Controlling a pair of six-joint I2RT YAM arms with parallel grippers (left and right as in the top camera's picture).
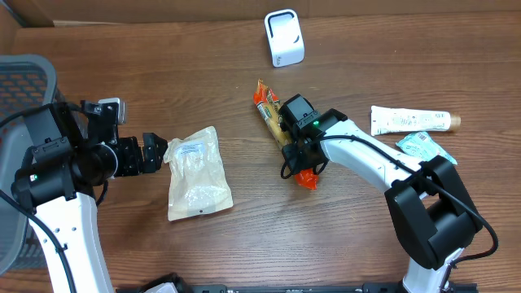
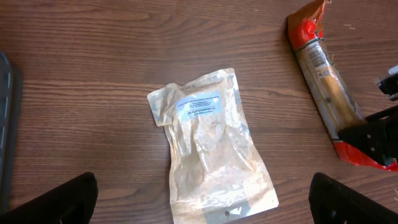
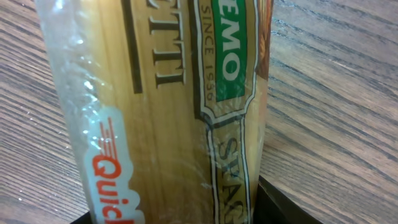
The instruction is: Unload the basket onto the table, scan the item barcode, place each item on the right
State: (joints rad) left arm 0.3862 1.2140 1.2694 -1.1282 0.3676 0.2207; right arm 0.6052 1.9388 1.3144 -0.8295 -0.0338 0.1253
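Observation:
Next, my right gripper opens and takes the packet closer to its middle (image 1: 278,132) before lifting it to the scanner, because it is at the spaghetti packet's near end.
A long spaghetti packet (image 1: 271,112) with orange-red ends lies slanted on the wooden table, right of centre. My right gripper (image 1: 298,146) sits over its near end. In the right wrist view the packet (image 3: 168,93) fills the gap between the jaws, but my right gripper (image 3: 174,214) is not yet shut on it. The white barcode scanner (image 1: 283,38) stands at the back of the table. My left gripper (image 1: 159,152) hangs open just left of a clear pouch (image 1: 198,172), holding nothing. A barcode shows on the spaghetti packet.
The clear pouch (image 2: 211,143) with a pale blue label lies flat on the table just right of my left gripper. A white tube (image 1: 409,120) and a teal packet (image 1: 425,146) lie at the right. A grey plastic basket (image 1: 24,77) stands at the table's left side.

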